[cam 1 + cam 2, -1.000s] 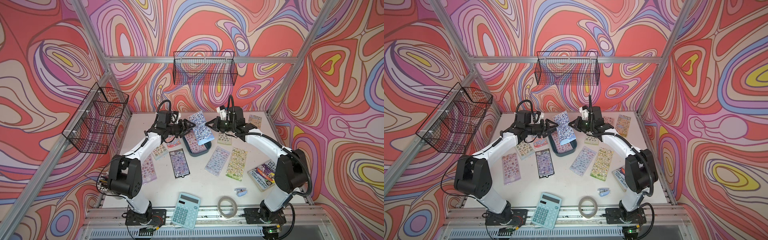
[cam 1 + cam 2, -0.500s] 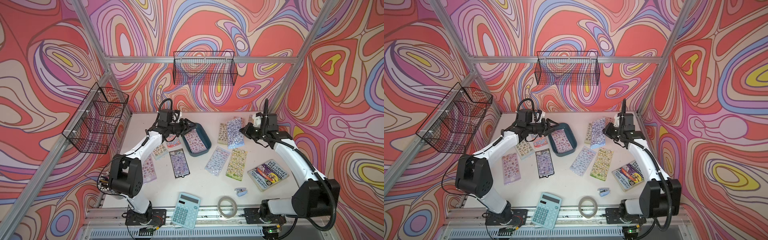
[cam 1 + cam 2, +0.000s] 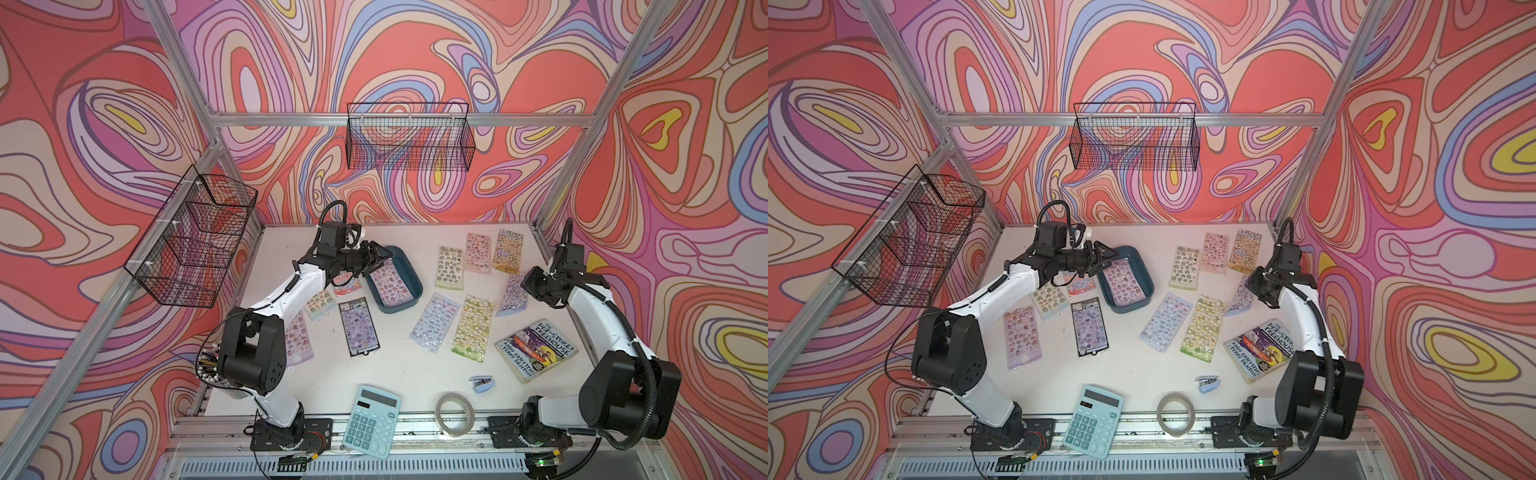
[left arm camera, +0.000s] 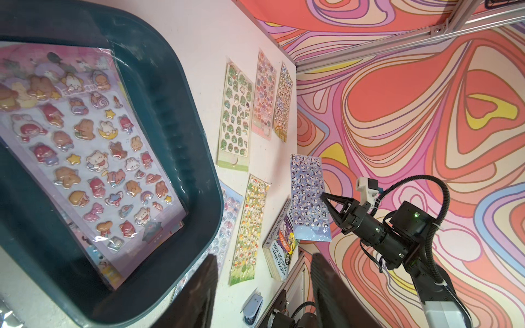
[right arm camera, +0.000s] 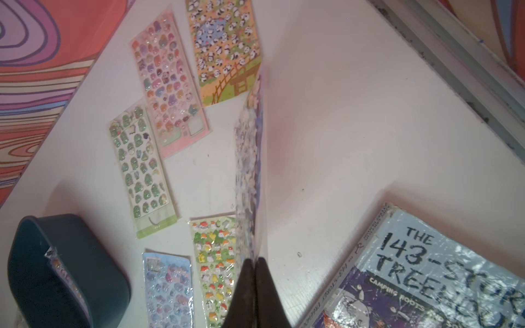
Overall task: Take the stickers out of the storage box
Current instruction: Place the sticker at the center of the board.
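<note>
I will let go of the purple sticker sheet with my right gripper on the table [image 3: 521, 297] [image 5: 298, 172] between the orange panda sheet and the book.
The storage box [image 3: 400, 306] [image 3: 1130, 311], a dark teal tray, sits at the table's back middle. A pink sheet of stickers [image 3: 390, 282] [image 4: 85, 142] lies in it on top of others. My left gripper [image 3: 376, 259] [image 4: 262, 284] hovers open at the box's left rim with nothing between its fingers. My right gripper [image 3: 524, 286] [image 5: 253, 259] is shut on the edge of a purple sticker sheet [image 3: 513, 293] [image 4: 308, 196], held above the table at the right. Several other sheets lie flat around the box, among them a green one [image 3: 449, 266] and a black-bordered one [image 3: 358, 328].
A paperback book [image 3: 536, 349] lies at the right, below the held sheet. A calculator [image 3: 371, 419], a tape roll [image 3: 455, 413] and a small stapler [image 3: 482, 382] are along the front edge. Black wire baskets [image 3: 409, 137] [image 3: 195, 237] hang on the back and left walls.
My right arm has carried the purple sheet from above the box out to the right side of the table. The left gripper stayed at the box and its jaws narrowed a little.
</note>
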